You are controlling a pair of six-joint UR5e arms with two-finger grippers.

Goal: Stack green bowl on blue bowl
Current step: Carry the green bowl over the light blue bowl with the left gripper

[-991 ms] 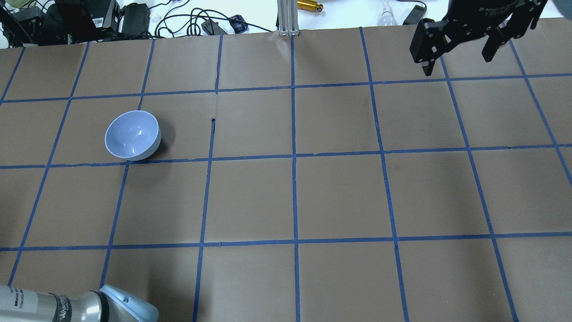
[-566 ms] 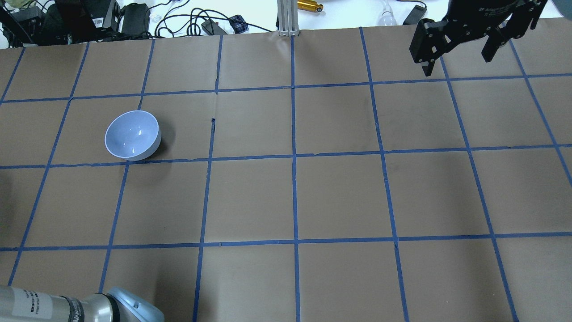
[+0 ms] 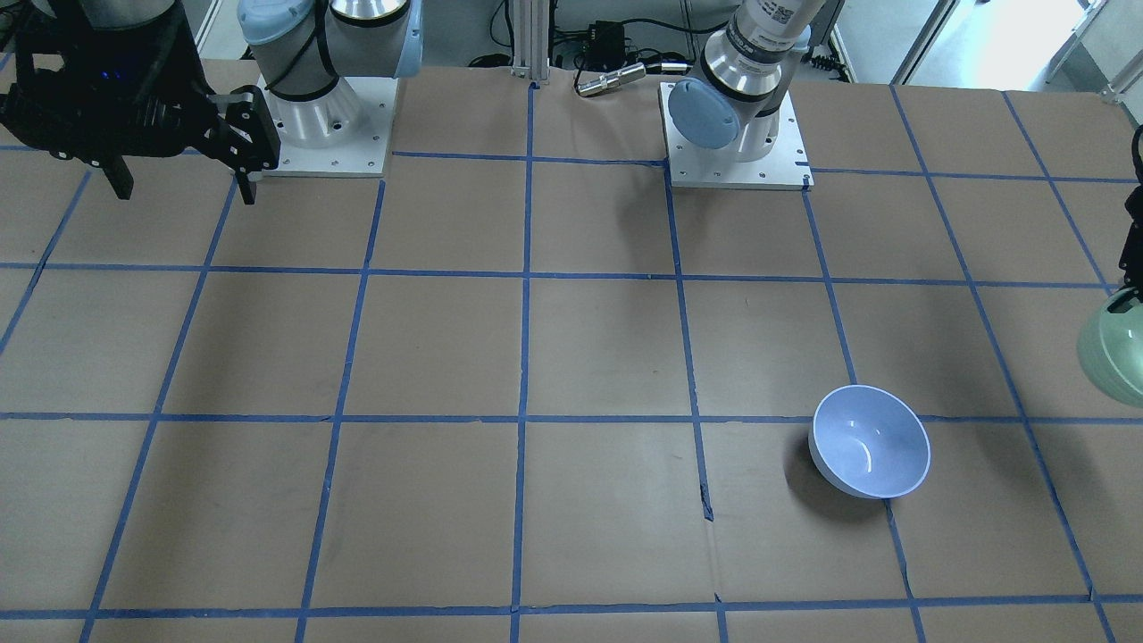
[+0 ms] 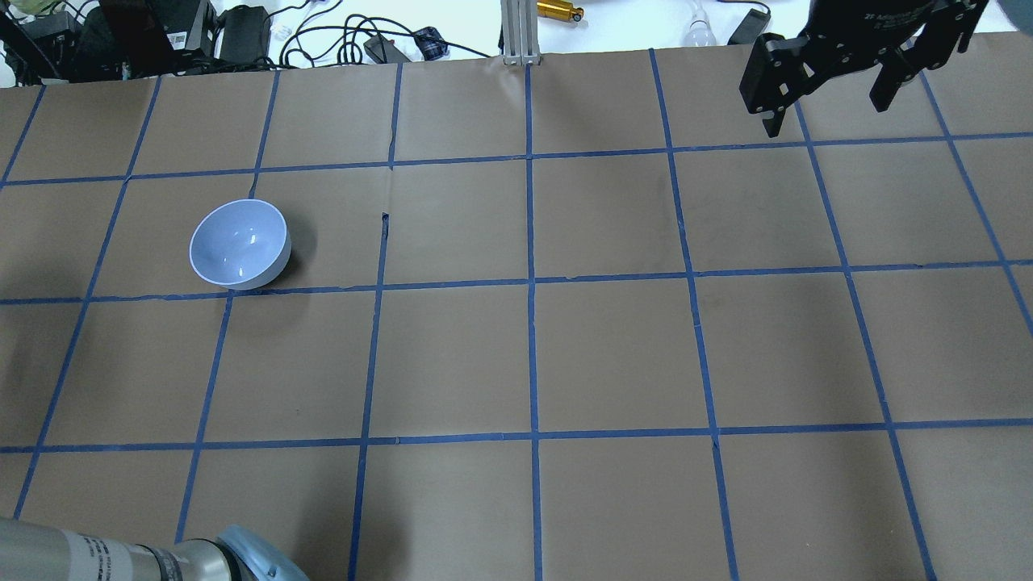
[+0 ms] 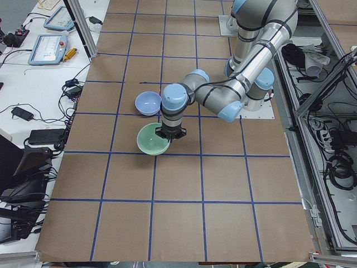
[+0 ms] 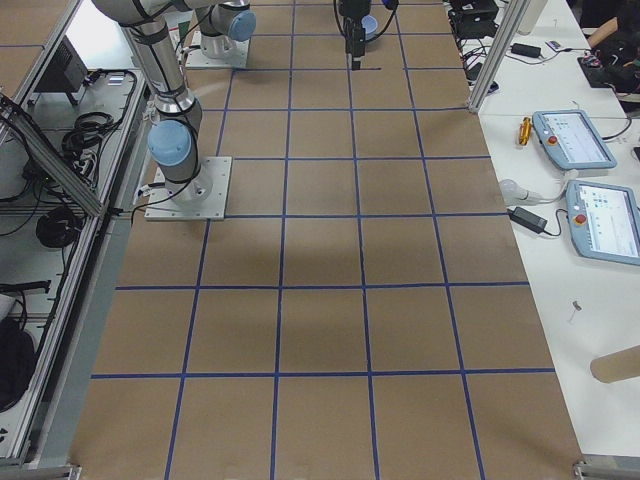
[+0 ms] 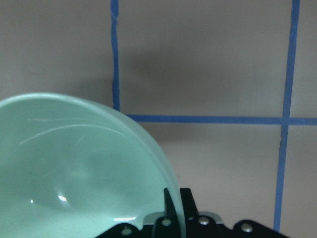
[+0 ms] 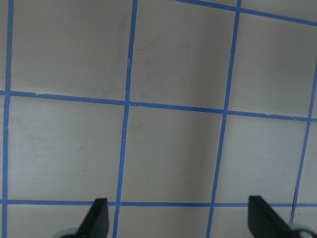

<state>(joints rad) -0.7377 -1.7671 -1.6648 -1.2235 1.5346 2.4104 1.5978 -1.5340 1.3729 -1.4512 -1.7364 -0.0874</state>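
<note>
Next, my left gripper lets go of the green bowl inside the empty blue bowl (image 3: pixel 875 440), so it nests within the blue bowl's rim.
The blue bowl (image 4: pixel 240 244) stands upright and empty on the brown gridded table; it also shows in the front view (image 3: pixel 871 442) and the left side view (image 5: pixel 148 103). The green bowl (image 7: pixel 74 168) hangs above the table, pinched at its rim by my left gripper (image 7: pixel 171 218). It shows at the front view's right edge (image 3: pixel 1116 353) and, in the left side view (image 5: pixel 153 139), one grid square short of the blue bowl, on the camera's side. It is out of the overhead view. My right gripper (image 4: pixel 827 113) is open and empty at the far right, also seen in the front view (image 3: pixel 179 189).
Cables and electronics (image 4: pixel 242 32) and an aluminium post (image 4: pixel 520 32) lie beyond the table's far edge. The two arm bases (image 3: pixel 737 134) (image 3: pixel 321 125) stand at the robot's side. Teach pendants (image 5: pixel 53 47) sit on the side bench.
The left arm's elbow at the overhead view's bottom left has slid right and lower. A faint shadow has appeared at the left edge. The right gripper and blue bowl have not moved.
</note>
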